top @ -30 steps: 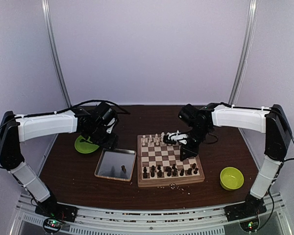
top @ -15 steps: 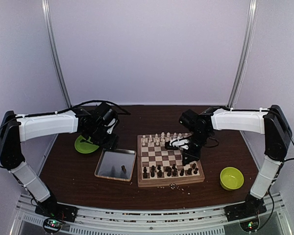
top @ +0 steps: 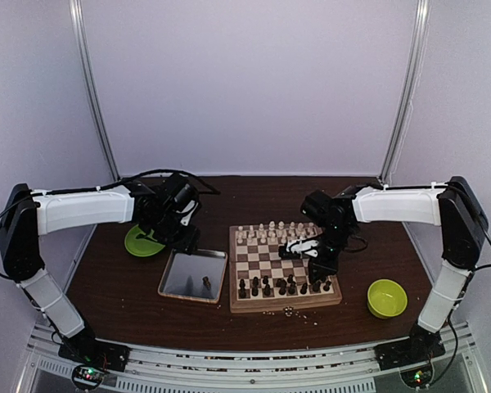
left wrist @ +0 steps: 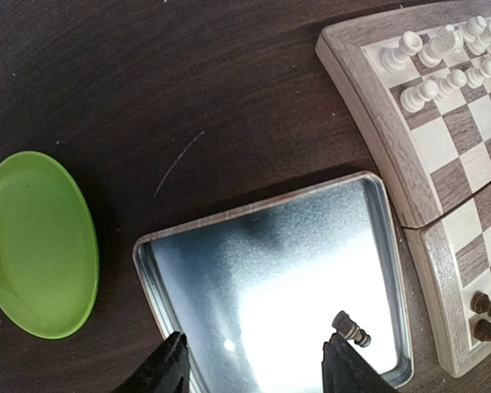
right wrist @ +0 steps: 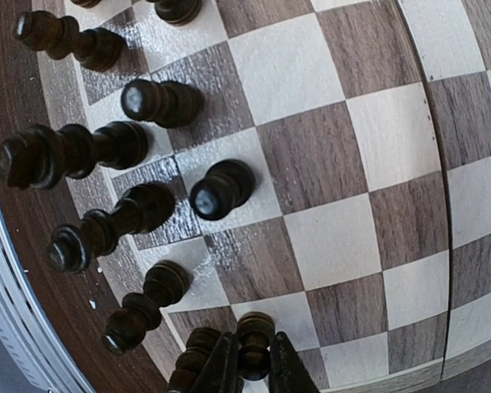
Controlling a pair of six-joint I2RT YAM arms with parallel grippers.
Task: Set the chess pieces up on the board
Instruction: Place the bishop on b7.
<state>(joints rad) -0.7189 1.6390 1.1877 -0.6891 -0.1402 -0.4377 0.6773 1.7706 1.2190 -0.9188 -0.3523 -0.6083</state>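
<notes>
My left gripper should next close on the body of the dark piece (top: 206, 282) (left wrist: 352, 329) that is lying in the silver tray beside the chessboard.
The chessboard (top: 283, 264) lies mid-table with cream pieces along its far rows and dark chess pieces (top: 280, 286) along its near rows. My right gripper (right wrist: 247, 372) is shut on a dark pawn (right wrist: 254, 336), held upright low over a light square near the board's right side; it also shows in the top view (top: 317, 262). Other dark pieces (right wrist: 155, 102) stand close to its left. My left gripper (left wrist: 258, 368) is open above the silver tray (left wrist: 229, 225), and one dark piece (left wrist: 350, 329) lies on its side in the tray by the right finger.
A green plate (top: 144, 242) lies left of the tray, also in the left wrist view (left wrist: 34, 246). A green bowl (top: 387, 297) sits at the right front. Small crumbs (top: 299, 313) lie on the table before the board.
My right gripper has moved from over the board's middle, right of centre, toward the near right rows with the dark pawn. The left arm has barely moved.
</notes>
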